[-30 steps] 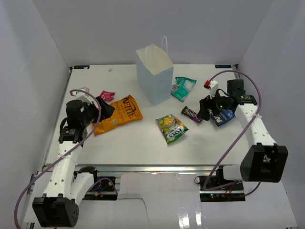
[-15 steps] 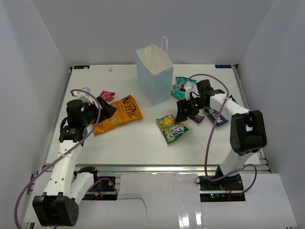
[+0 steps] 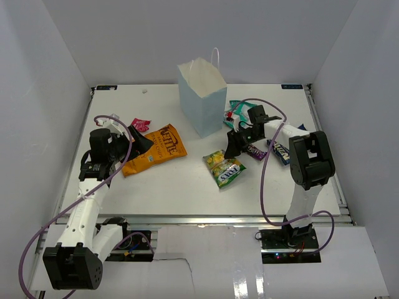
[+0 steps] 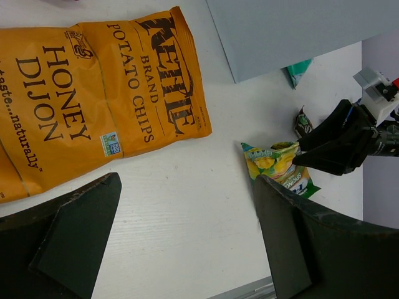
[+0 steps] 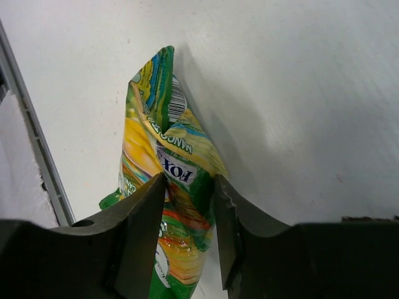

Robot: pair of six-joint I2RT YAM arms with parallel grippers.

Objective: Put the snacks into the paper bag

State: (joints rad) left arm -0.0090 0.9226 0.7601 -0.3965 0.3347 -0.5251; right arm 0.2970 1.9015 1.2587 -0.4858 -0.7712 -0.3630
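Observation:
I need to close my left gripper on the end of the small red wrapper (image 3: 133, 124) facing away from the pale blue paper bag.
The pale blue paper bag (image 3: 201, 96) stands upright at the back centre, mouth open. My right gripper (image 3: 232, 148) pinches the top end of the green-yellow candy bag (image 3: 224, 168); in the right wrist view the candy bag (image 5: 181, 174) bunches up between both fingers (image 5: 140, 230). The large orange chip bag (image 3: 156, 148) lies flat at the left, and my left gripper (image 3: 138, 142) hangs open over its left end, holding nothing. In the left wrist view the chip bag (image 4: 106, 93) lies ahead of the wide jaws. The small red wrapper (image 3: 140, 124) lies behind it.
The teal pouch (image 3: 237, 107) lies right of the paper bag, partly hidden by my right arm. A small brown bar (image 3: 254, 150) and a dark blue packet (image 3: 278, 151) lie right of the candy bag. White walls enclose the table on three sides.
My right arm swung left from the dark blue packet to the candy bag and its jaws closed on the bag's end. The left arm barely moved.

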